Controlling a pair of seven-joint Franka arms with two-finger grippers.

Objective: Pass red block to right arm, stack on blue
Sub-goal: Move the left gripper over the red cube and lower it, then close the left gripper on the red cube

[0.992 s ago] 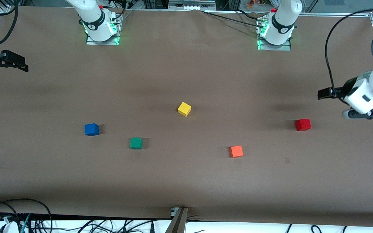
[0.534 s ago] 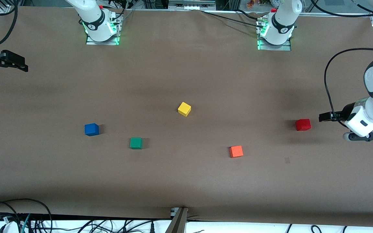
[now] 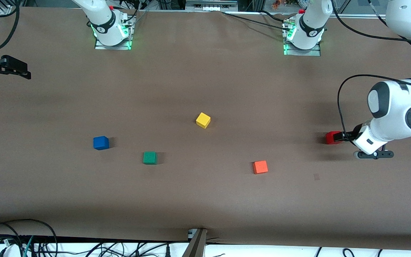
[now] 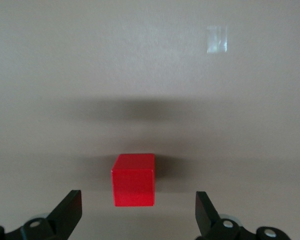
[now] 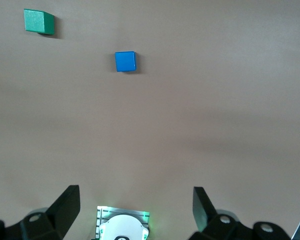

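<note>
Next, I close my left gripper on the red block so that it presses the block's left and right sides (image 3: 331,137) (image 4: 154,181) together.
The red block (image 3: 333,137) sits on the brown table toward the left arm's end. My left gripper (image 3: 344,135) is above it and open. In the left wrist view the block (image 4: 134,180) lies between and beyond the tips of the wide-apart fingers (image 4: 70,202), untouched, with my left gripper (image 4: 137,199) still above it. The blue cube (image 3: 101,142) sits toward the right arm's end and also shows in the right wrist view (image 5: 125,61). My right gripper (image 3: 18,71) waits open and empty at that end of the table (image 5: 135,197).
A green cube (image 3: 150,157) lies beside the blue one, nearer the front camera. A yellow cube (image 3: 203,120) sits mid-table. An orange-red cube (image 3: 260,167) lies between the green and red ones. The right arm's base (image 5: 122,225) shows under its wrist.
My left arm has come down and moved in toward the red block, bringing its open fingers over the block. The right arm and all cubes have not moved.
</note>
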